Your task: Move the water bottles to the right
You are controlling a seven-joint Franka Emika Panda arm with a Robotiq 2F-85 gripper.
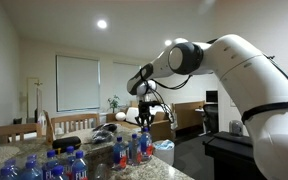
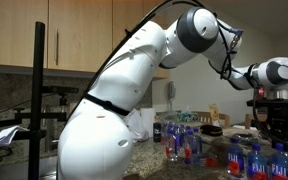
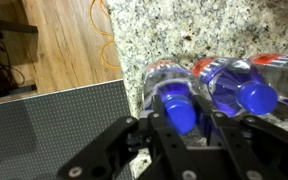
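The granite counter (image 1: 147,158) (image 3: 174,88) has space between its edge and the two neighbouring bottles. Next, I put the water bottle down there with my gripper.
Many small clear water bottles with blue caps stand on a granite counter (image 3: 154,30). One group (image 1: 134,150) is under my gripper (image 1: 144,122), and several more (image 1: 44,165) are in the foreground. They also show in an exterior view (image 2: 184,140), with more (image 2: 252,160) below the gripper (image 2: 272,112). In the wrist view my gripper (image 3: 181,122) has its fingers closed tight on either side of the blue cap and neck of one water bottle (image 3: 169,80). Two more bottles (image 3: 239,85) stand right beside it.
The counter edge runs close to the held bottle, with wood floor (image 3: 64,40) and a dark grey perforated panel (image 3: 54,130) below. Wooden chairs (image 1: 64,125) stand behind the counter. A black camera pole (image 2: 39,100) stands at the counter's side.
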